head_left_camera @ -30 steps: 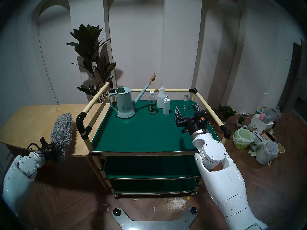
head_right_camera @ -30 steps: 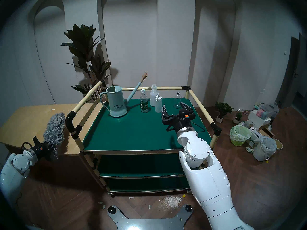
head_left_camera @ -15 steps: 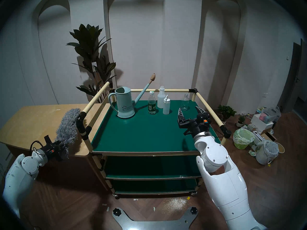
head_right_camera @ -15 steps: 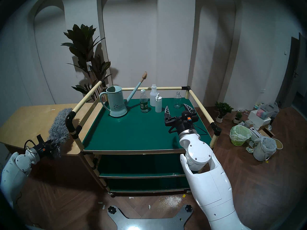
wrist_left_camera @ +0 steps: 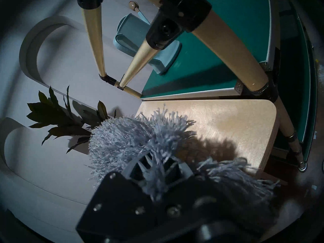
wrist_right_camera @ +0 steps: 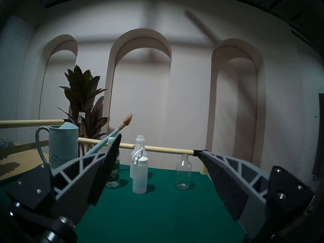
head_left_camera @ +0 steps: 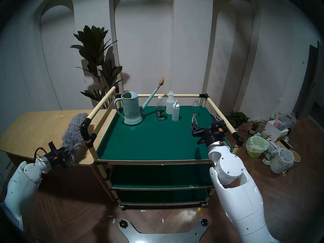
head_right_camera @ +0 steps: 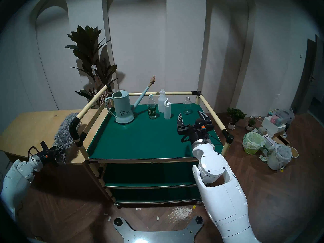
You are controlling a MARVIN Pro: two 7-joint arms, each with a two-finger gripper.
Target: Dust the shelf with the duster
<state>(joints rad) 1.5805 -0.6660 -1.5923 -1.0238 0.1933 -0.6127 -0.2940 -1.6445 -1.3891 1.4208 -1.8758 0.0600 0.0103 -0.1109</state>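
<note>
I need to use my left gripper to set the grey duster down on the tan table (head_left_camera: 83, 147) (wrist_left_camera: 196, 140) next to the black corner joint of the cart.
The shelf (head_left_camera: 149, 141) is the top dark green board of the cart, railed by cream tubes; it also shows in the head right view (head_right_camera: 136, 137). My left gripper (head_left_camera: 65, 151) is shut on the base of the grey fluffy duster (head_left_camera: 73, 132). The duster head tilts up and to the right over the tan table, outside the cart, with its tip behind the black corner joint (head_left_camera: 85, 130) of the left rail. In the left wrist view the fibres of the duster (wrist_left_camera: 131, 141) cover my gripper (wrist_left_camera: 161, 165). My right gripper (head_left_camera: 203, 115) is open and empty above the shelf's right front.
At the shelf's back stand a light blue watering can (head_left_camera: 131, 111), a water bottle (head_left_camera: 160, 111), two white bottles (head_left_camera: 175, 112) and a clear glass bottle (head_left_camera: 195, 108). The tan table (head_left_camera: 35, 128) adjoins the cart's left. Bins (head_left_camera: 256, 146) stand on the floor at the right.
My left arm has carried the duster rightward to the cart's left rail and tilted its head to the right. My open right gripper has drifted right, toward the right rail.
</note>
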